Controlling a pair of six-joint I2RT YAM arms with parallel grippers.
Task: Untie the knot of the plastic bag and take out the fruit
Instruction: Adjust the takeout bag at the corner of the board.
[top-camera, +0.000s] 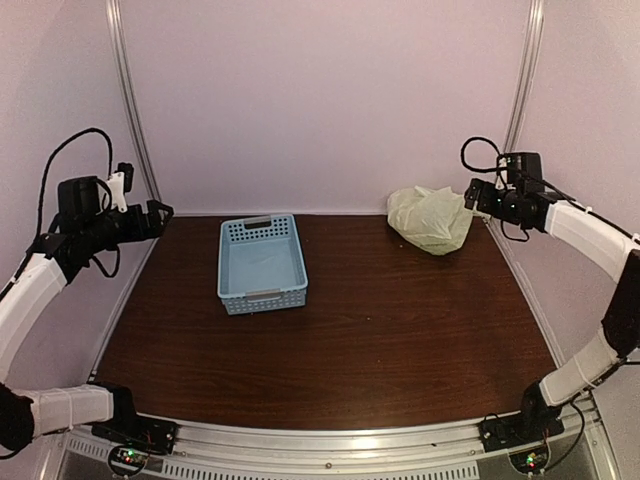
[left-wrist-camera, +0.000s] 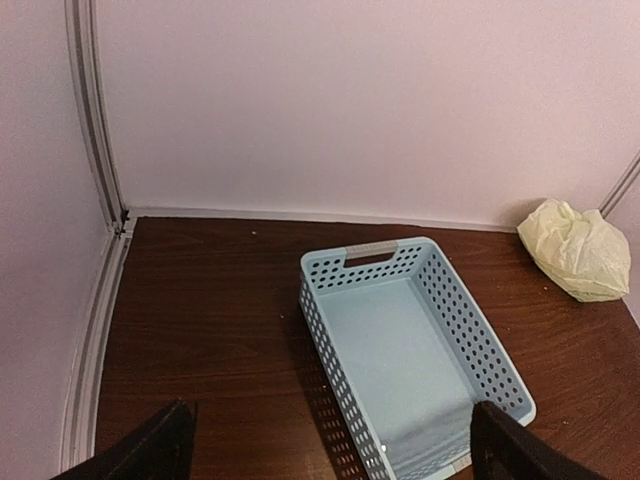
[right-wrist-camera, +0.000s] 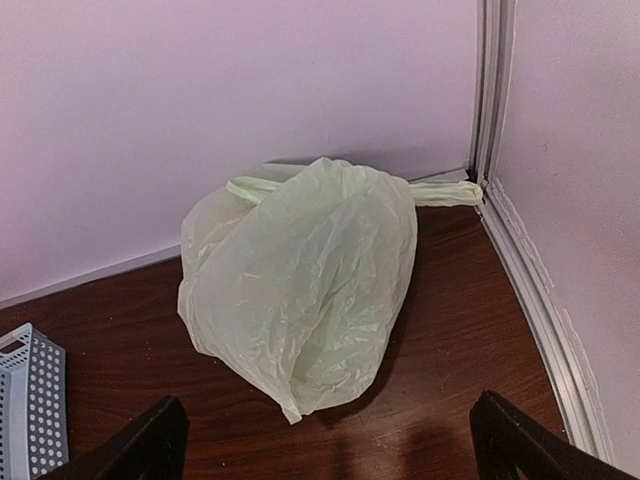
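I need to move my right gripper next to the plastic bag's pointed near corner (top-camera: 438, 250) (right-wrist-camera: 291, 408), low on the table side away from its twisted handles, and close it there.
The pale yellow-green plastic bag (top-camera: 431, 219) lies bulging at the table's far right corner against the back wall; it also shows in the right wrist view (right-wrist-camera: 305, 290) and the left wrist view (left-wrist-camera: 580, 249). Its twisted handles stick out at the back (right-wrist-camera: 445, 193); the knot itself is not clearly visible. The fruit is hidden inside the bag. My right gripper (right-wrist-camera: 330, 450) is open, raised just in front of the bag; in the top view it (top-camera: 474, 197) is at the bag's right side. My left gripper (left-wrist-camera: 330, 450) is open and empty, high at the left (top-camera: 160, 213).
A light blue perforated basket (top-camera: 262, 263) stands empty on the dark wood table left of centre, also in the left wrist view (left-wrist-camera: 410, 350). Metal rails run up the back corners (top-camera: 130, 100). Pink walls enclose the table.
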